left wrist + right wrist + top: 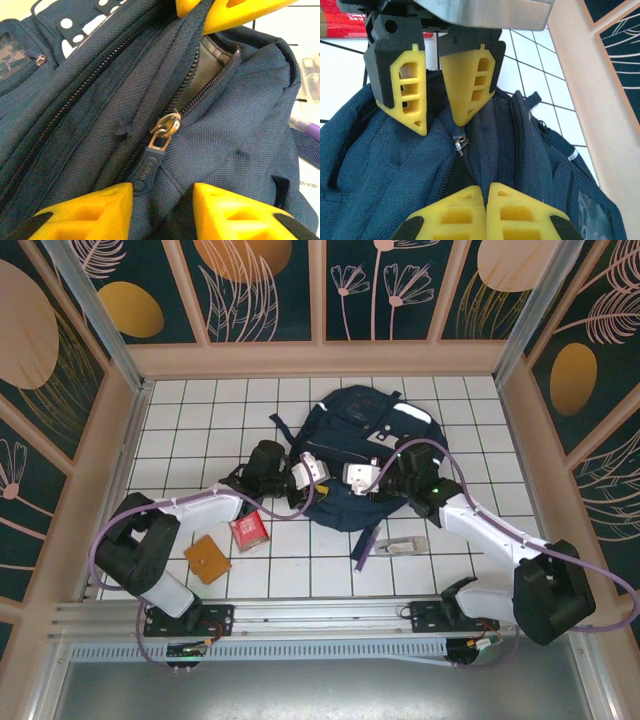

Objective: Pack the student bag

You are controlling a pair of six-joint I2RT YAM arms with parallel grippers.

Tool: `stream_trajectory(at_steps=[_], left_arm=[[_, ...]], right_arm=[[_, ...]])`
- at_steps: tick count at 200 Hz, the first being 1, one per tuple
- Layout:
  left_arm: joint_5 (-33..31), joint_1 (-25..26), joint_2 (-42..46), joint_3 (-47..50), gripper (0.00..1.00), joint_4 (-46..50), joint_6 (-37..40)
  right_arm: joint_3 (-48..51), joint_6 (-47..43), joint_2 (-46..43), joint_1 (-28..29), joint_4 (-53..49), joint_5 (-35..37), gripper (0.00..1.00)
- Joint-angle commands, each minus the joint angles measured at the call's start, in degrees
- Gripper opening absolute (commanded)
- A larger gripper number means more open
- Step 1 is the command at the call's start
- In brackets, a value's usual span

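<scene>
The dark pull tab touches a left gripper finger; I will center both fingers over it and pinch beside the metal slider (167,124).
The student bag (362,445) lies flat at the back middle of the tiled table, navy blue with its main zipper partly undone. Both grippers meet at its near edge. My left gripper (312,471) (163,194) stands open over the zipper. The dark pull tab (148,169) lies against the inner side of one finger (85,212), and nothing is pinched. The metal slider (168,124) (459,143) sits just beyond. My right gripper (357,476) (486,194) is shut on a fold of bag fabric by the open zipper, opposite the left gripper (442,126).
A red box (248,530) and an orange square (207,559) lie on the tiles at the near left. A pale clear item (408,545) and a dark strap (366,545) lie near the right arm. Wooden walls enclose the table on three sides.
</scene>
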State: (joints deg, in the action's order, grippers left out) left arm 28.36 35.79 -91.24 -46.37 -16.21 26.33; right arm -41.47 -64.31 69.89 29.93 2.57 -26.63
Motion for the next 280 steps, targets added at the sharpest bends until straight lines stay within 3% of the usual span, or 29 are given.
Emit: stream_trajectory(at_steps=[1, 75, 96, 142, 213, 233, 248, 280], left_arm=[[0.9, 0.4, -0.8, -2.1, 0.39, -4.3, -1.1], [2.5, 0.3, 0.4, 0.2, 0.44, -12.6, -4.3], [6.0, 0.4, -0.8, -0.9, 0.43, -13.5, -5.3], [11.3, 0.5, -3.8, -4.1, 0.38, -7.0, -1.6], [15.4, 0.5, -2.8, -3.8, 0.25, -8.1, -1.0], [16.5, 0.4, -3.3, -4.5, 0.25, -7.4, -0.7], [18.5, 0.6, -3.9, -5.4, 0.31, -5.9, -0.2], [12.8, 1.9, -5.0, -6.8, 0.32, -3.8, 1.1]], right_arm=[[-0.2, -1.8, -2.8, 1.1, 2.6, -4.9, 0.0], [1.7, -3.4, -3.2, 4.3, 0.8, -3.5, 0.0], [1.8, -3.5, -2.3, 5.7, 0.6, -2.9, 0.0], [1.7, -4.4, -1.0, 7.4, 1.3, -2.0, 0.0], [1.7, -6.4, -0.1, 8.7, -0.5, -0.4, 0.0], [2.0, -5.7, -0.4, 8.7, -0.1, -0.9, 0.0], [1.8, -5.3, -0.5, 8.8, 0.2, -1.3, 0.0], [0.8, -4.4, -0.3, 8.9, 0.5, -2.3, 0.0]])
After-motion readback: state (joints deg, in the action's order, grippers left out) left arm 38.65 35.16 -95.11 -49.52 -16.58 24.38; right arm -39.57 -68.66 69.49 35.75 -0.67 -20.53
